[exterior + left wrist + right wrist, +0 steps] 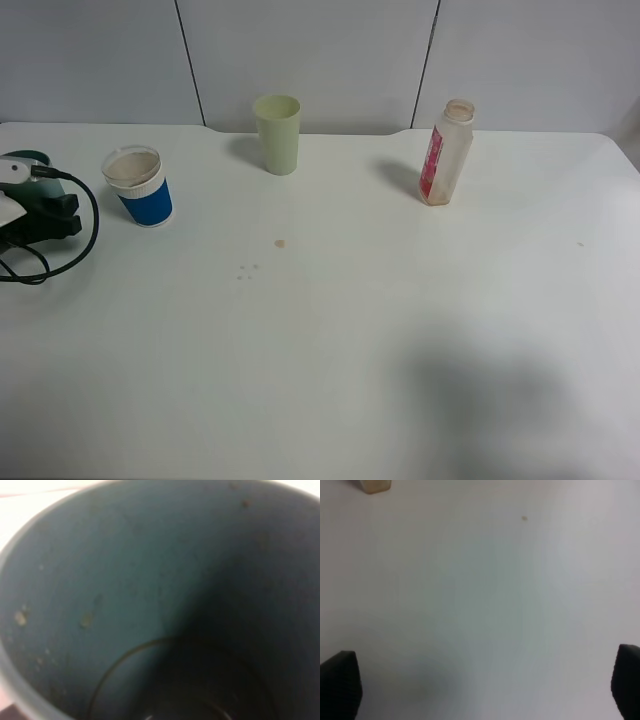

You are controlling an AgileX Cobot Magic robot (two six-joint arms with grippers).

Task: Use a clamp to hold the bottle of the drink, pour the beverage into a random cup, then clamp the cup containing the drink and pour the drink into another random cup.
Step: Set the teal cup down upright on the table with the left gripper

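My left gripper is going to release the teal cup, now on the table's left side, on the white table (65, 214) next to the blue-and-white cup.
A clear bottle (446, 152) with a red label and no cap stands upright at the back right of the white table (330, 350). A blue-and-white cup (140, 187) holding beige drink stands at the left. A pale green cup (278, 133) stands at the back centre. My left gripper (40, 215) is at the table's far left edge, next to a dark teal cup (25, 158). The inside of the teal cup (125, 580) fills the left wrist view and hides the fingers. My right gripper (482, 685) is open and empty above bare table, out of the exterior view.
A black cable (75, 235) loops by the left arm. Small beige drops (280, 243) lie on the table in front of the green cup. A beige edge of an object (375, 485) shows at the border of the right wrist view.
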